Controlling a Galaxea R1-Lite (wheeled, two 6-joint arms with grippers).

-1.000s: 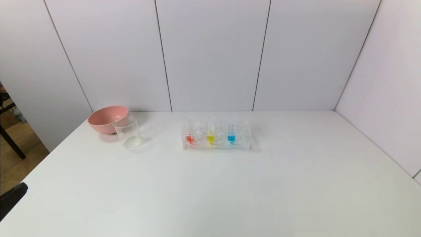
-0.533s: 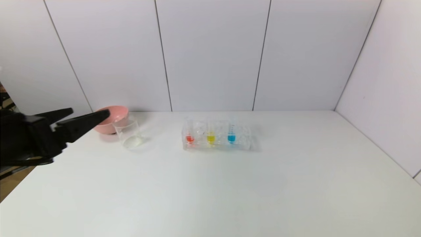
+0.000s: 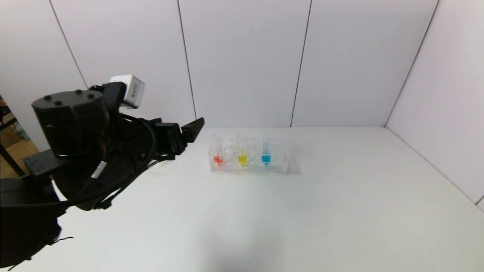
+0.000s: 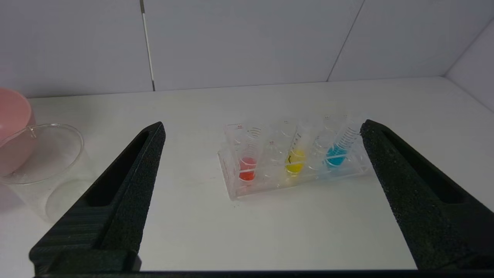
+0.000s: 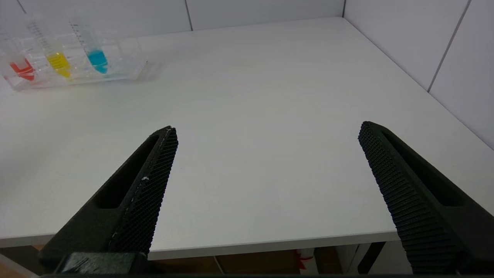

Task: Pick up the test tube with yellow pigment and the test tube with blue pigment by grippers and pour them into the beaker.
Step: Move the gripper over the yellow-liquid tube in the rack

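Next, my left gripper grips the upper body of the test tube [image 3: 242,147] [image 4: 300,136] with yellow pigment, just below the tube's open rim.
The test tube with yellow pigment [image 3: 242,158] [image 4: 295,164] and the test tube with blue pigment [image 3: 266,158] [image 4: 336,154] stand upright in a clear rack [image 3: 249,168] at mid-table. My left gripper [image 3: 189,135] [image 4: 262,126] hovers above the table just left of the rack. It points at the rack, open wide and empty. The beaker [image 4: 42,166] stands left of this gripper; in the head view the left arm hides it. My right gripper [image 5: 268,129] is open and empty over the table's near right edge, far from the tubes [image 5: 58,61] [image 5: 97,60].
A tube with red-orange liquid [image 3: 218,158] fills the rack's left slot. A pink bowl [image 4: 11,127] sits right behind the beaker. White walls close off the table at the back and right. Bare table [image 3: 302,219] lies in front of the rack.
My left arm has come up from the lower left edge and swung right toward the rack. It now covers the bowl and beaker in the head view. The tubes have not moved.
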